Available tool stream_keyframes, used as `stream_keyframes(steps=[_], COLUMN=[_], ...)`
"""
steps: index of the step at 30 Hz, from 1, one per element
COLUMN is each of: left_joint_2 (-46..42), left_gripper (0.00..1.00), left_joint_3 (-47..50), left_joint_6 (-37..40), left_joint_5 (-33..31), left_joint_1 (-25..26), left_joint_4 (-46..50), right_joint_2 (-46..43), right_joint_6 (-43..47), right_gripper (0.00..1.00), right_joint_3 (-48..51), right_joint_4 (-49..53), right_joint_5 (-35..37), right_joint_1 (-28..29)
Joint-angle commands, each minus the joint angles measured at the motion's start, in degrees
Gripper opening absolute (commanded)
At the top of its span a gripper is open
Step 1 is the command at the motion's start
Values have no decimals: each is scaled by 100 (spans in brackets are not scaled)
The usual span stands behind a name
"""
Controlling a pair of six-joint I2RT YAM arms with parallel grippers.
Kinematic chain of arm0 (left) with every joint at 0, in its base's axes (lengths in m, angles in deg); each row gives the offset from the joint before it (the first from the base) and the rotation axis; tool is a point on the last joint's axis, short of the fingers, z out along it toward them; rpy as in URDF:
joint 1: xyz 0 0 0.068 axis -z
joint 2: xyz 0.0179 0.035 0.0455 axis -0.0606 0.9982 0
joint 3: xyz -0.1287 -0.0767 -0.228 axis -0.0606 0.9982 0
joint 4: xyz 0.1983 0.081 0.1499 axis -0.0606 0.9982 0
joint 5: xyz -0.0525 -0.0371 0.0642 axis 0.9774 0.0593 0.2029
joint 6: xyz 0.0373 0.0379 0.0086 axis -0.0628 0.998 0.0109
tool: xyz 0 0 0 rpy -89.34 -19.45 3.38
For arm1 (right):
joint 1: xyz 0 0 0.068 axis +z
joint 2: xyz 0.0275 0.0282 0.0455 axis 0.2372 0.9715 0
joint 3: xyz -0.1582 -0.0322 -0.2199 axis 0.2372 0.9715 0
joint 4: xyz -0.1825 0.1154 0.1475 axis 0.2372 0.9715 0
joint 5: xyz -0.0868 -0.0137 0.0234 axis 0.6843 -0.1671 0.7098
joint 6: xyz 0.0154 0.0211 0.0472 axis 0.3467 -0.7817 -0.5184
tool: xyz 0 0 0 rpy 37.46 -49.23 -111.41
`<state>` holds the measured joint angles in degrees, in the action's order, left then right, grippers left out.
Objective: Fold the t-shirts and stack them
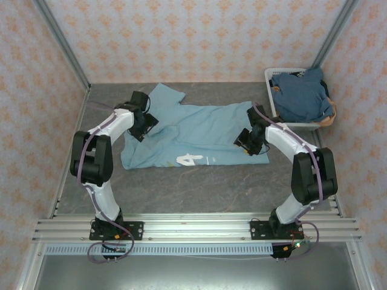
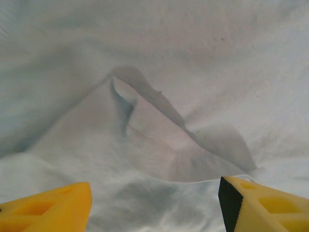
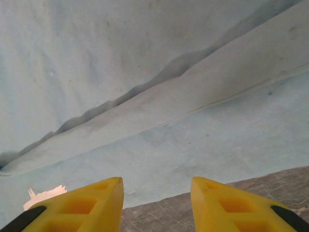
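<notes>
A raised fold of pale cloth rumples the side of the t-shirt, so next the left gripper pinches the t-shirt's loose edge [image 2: 186, 134] and pulls it flat outward first.
A light sky-blue t-shirt [image 1: 199, 127] with white letters [image 1: 190, 159] near its front hem lies spread across the grey table [image 1: 193, 187]. My left gripper [image 1: 140, 128] sits over the shirt's left side. In the left wrist view it [image 2: 154, 205] is open, its yellow fingers [image 2: 53, 208] wide apart above a raised fold of pale cloth [image 2: 145, 130], holding nothing. My right gripper [image 1: 245, 142] is over the shirt's right front part. In the right wrist view it [image 3: 157, 195] stands open above the shirt's hem [image 3: 159, 159], where cloth meets the table [image 3: 270, 186].
A white laundry basket [image 1: 273, 74] stands at the back right with a darker slate-blue t-shirt [image 1: 299, 96] heaped in it. Patterned walls close off the back and both sides. Bare table [image 1: 193, 187] runs between the shirt and the arm bases.
</notes>
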<state>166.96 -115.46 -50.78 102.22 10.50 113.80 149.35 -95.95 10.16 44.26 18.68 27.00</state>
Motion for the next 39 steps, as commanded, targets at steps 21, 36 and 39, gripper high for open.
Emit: stream_keyframes(steps=[21,36,39], left_joint_2=[1728,858,964], left_gripper=[35,61,65], left_joint_3=[-2253,-1758,-1613], left_joint_6=[-95,612,598], left_joint_5=[-398,-706,-568], left_joint_1=[16,244,213], left_joint_4=[743,1387,1324], right_joint_2=[184,311,358], right_joint_6=[73,52,44], right_gripper=[40,40,40], right_joint_3=[-160,-208,-264], right_joint_4=[-17,-100,-110], right_joint_5=[-74,-137,-163], right_joint_1=[33,34,35])
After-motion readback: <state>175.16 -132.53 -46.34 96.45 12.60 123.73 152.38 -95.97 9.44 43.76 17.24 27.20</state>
